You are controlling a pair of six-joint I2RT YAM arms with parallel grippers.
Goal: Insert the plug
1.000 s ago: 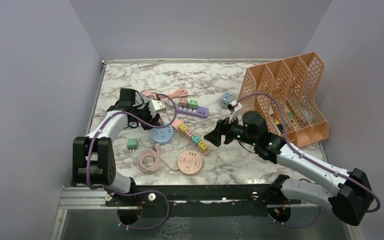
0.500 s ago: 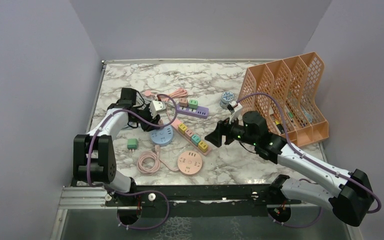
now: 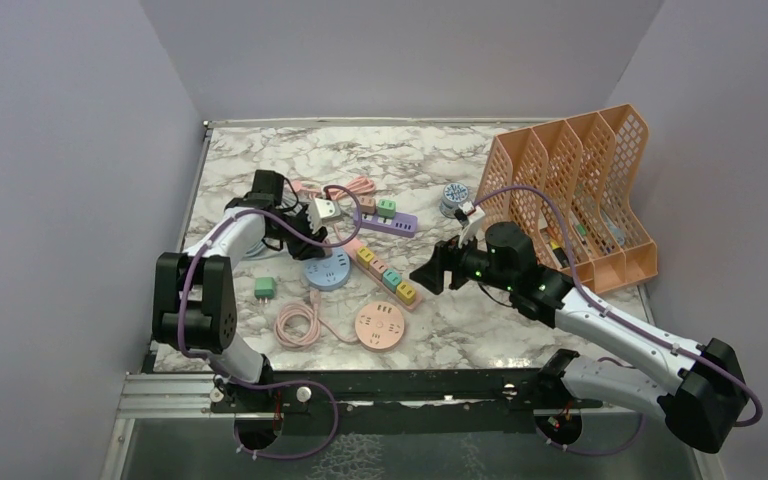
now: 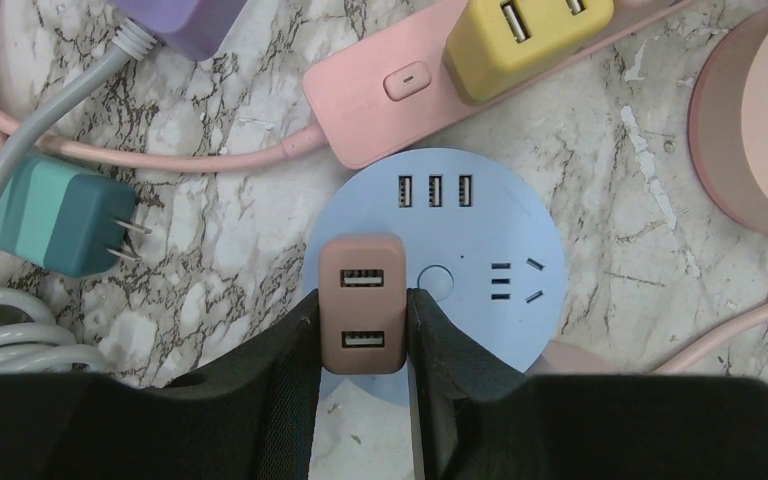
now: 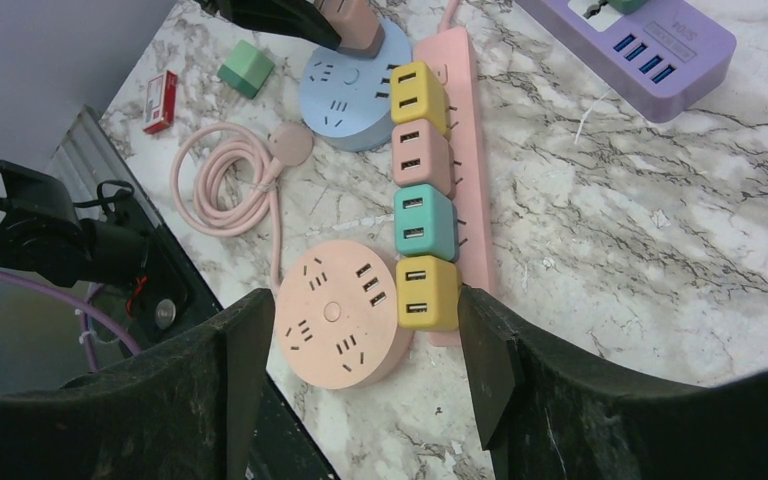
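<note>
My left gripper is holding the dusty-pink USB plug. It will let go of it on the round blue power socket's side (image 3: 325,248) (image 4: 362,305) nearest the teal plug.
My left gripper (image 4: 362,345) is shut on a dusty-pink two-port USB plug (image 4: 362,318). The plug sits over the left part of the round blue power socket (image 4: 480,260); its prongs are hidden, so I cannot tell whether they touch the socket. In the top view the left gripper (image 3: 305,235) is just above and left of that blue socket (image 3: 326,270). My right gripper (image 3: 435,272) hangs open above the table with nothing between its fingers. Below it lie the round pink socket (image 5: 340,315) and the near end of the pink strip (image 5: 470,150).
The pink strip carries several cube adapters (image 5: 422,180). A purple power strip (image 3: 385,220), a coiled grey cable (image 3: 322,210) and a teal plug (image 4: 60,215) lie nearby. A green cube (image 3: 264,288) and coiled pink cable (image 3: 300,322) sit near the front left. An orange file rack (image 3: 580,190) stands right.
My left arm has barely moved, lowering the pink plug a little near the blue socket. The right arm has stayed in place, still open.
</note>
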